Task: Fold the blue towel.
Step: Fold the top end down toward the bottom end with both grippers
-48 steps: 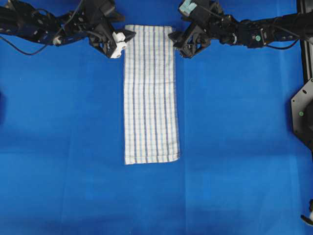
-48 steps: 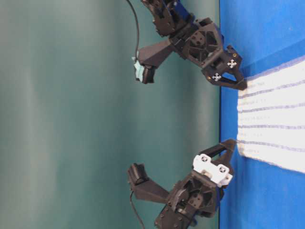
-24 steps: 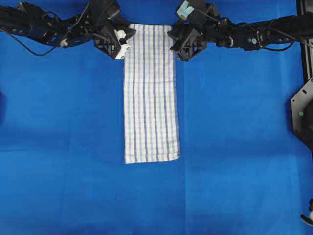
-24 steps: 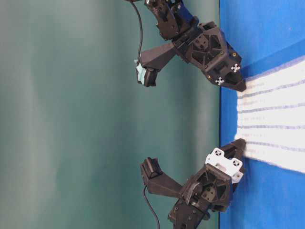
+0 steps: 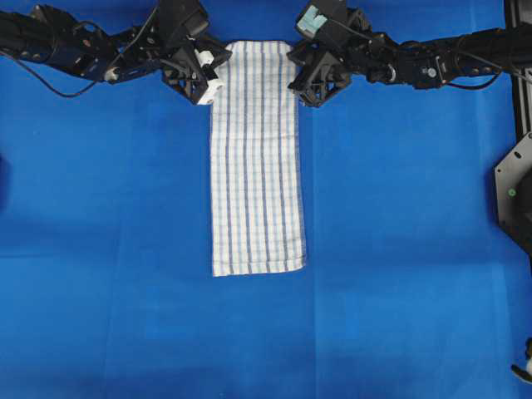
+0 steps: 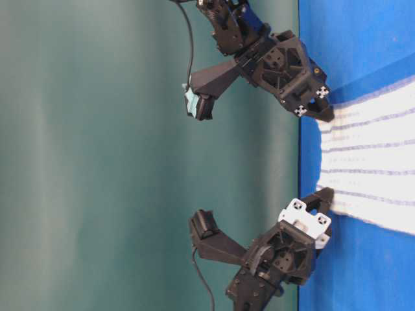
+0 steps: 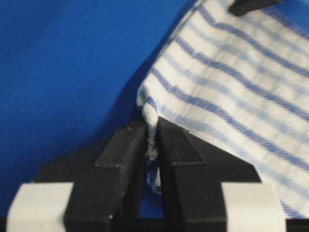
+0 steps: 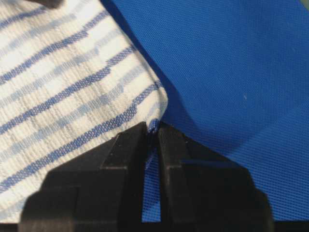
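Observation:
Next, I release the blue-striped white towel's far corner, now slightly raised, with my left gripper on top of the towel's near corner on the same side point(image 5: 221, 266).
The towel point(image 5: 254, 158), white with thin blue stripes, lies as a long narrow strip down the middle of the blue table cover. My left gripper point(image 5: 212, 65) is shut on its far left corner; the left wrist view shows the pinched towel edge point(image 7: 150, 121) between the black fingers point(image 7: 123, 150). My right gripper point(image 5: 294, 68) is shut on the far right corner, with the towel edge point(image 8: 152, 124) pinched at the fingertips point(image 8: 126, 145). In the table-level view both grippers point(image 6: 324, 197) point(image 6: 324, 115) hold the towel's end point(image 6: 369, 168) slightly raised.
The plain blue table cover point(image 5: 399, 249) spreads all round the towel. A black bracket point(image 5: 515, 195) stands at the right edge. A green wall point(image 6: 97, 155) backs the table.
Both grippers have closed on the towel's far corners and moved slightly inward and toward the far edge. The far end of the towel has bunched and risen a little.

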